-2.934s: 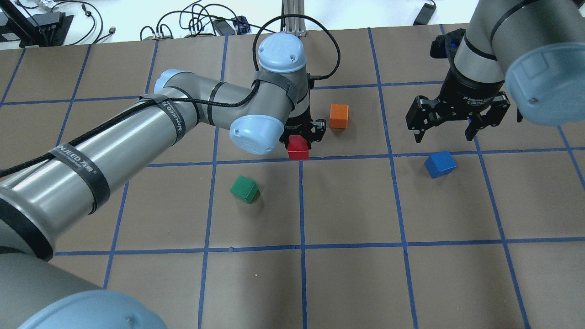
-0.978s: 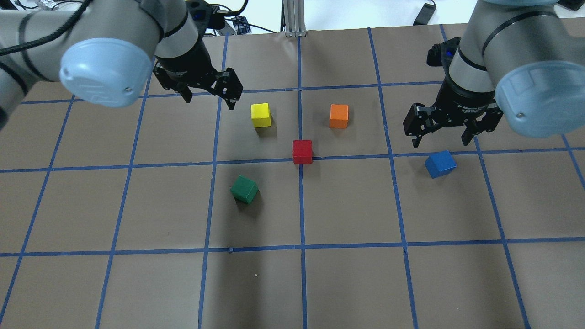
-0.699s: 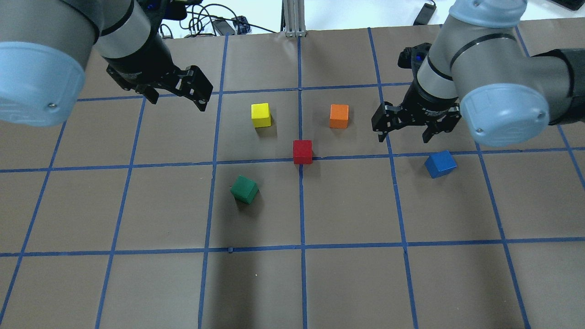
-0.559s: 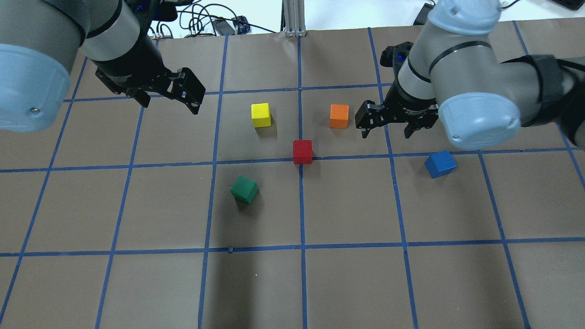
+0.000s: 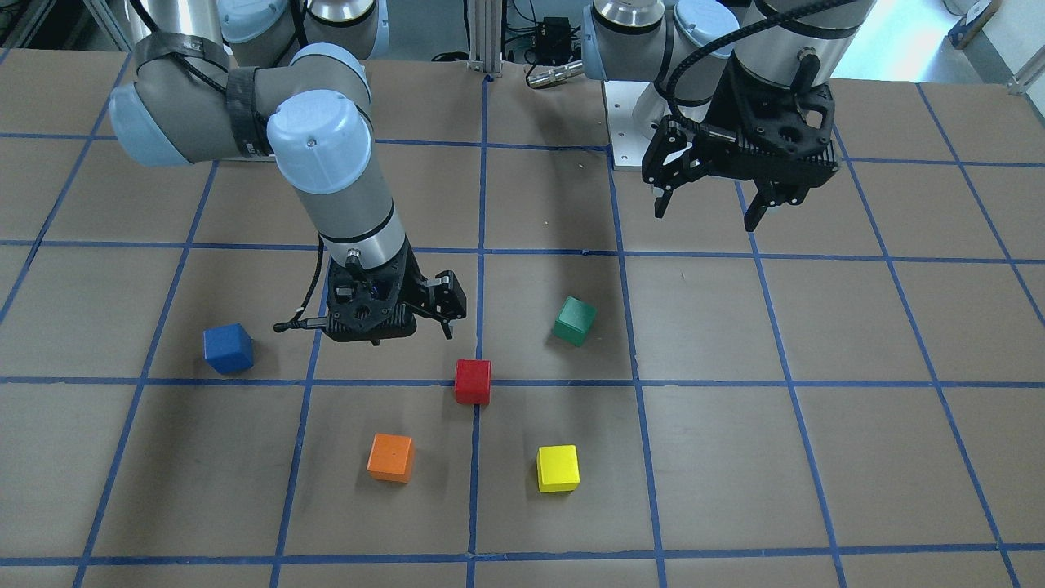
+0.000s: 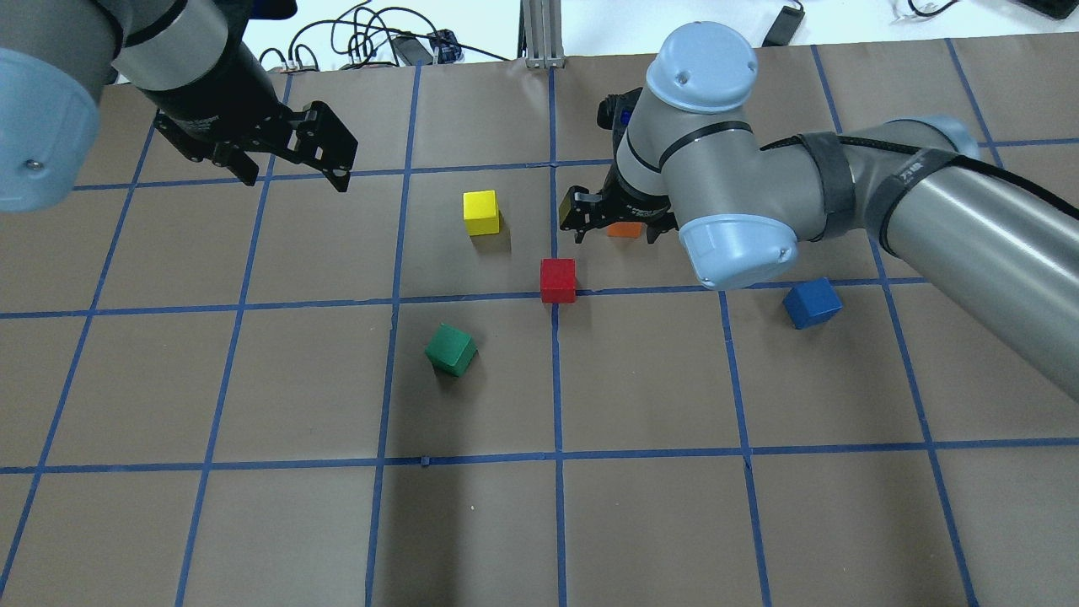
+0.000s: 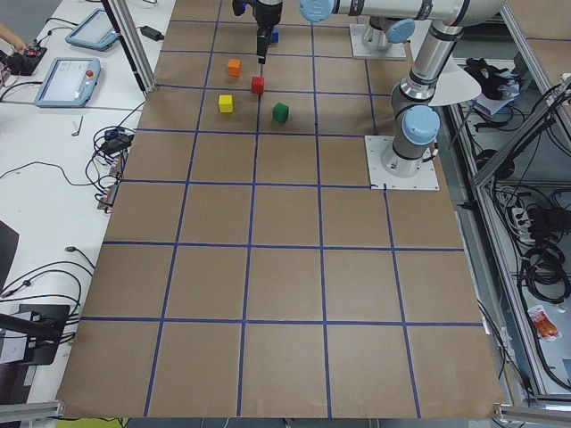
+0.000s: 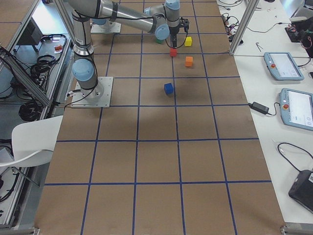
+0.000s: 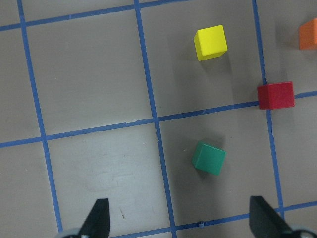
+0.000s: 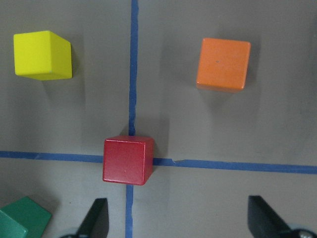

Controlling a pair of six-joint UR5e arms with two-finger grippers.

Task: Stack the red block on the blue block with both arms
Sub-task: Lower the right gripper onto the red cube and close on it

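The robot's right gripper needs to close around the middle of the red block (image 5: 473, 381) (image 10: 126, 161), with its fingers on the sides that face the green block and the blue block.
The red block (image 6: 557, 280) sits on a blue tape crossing mid-table and also shows in the front view (image 5: 473, 381). The blue block (image 6: 812, 303) lies alone to its right, free of both grippers. My right gripper (image 6: 611, 226) is open and empty, hovering above and just right of the red block. In the right wrist view the red block (image 10: 127, 159) lies just ahead of the open fingers, toward the left one. My left gripper (image 6: 291, 160) is open and empty, high at the far left.
A yellow block (image 6: 481, 212), an orange block (image 5: 390, 457) partly hidden under my right wrist in the overhead view, and a green block (image 6: 451, 349) surround the red one. The brown table (image 6: 641, 523) carries a blue tape grid. Cables lie beyond the far edge.
My left gripper has left the red block on the table and drawn back to the far left. My right gripper has swung left from above the blue block to beside the red block.
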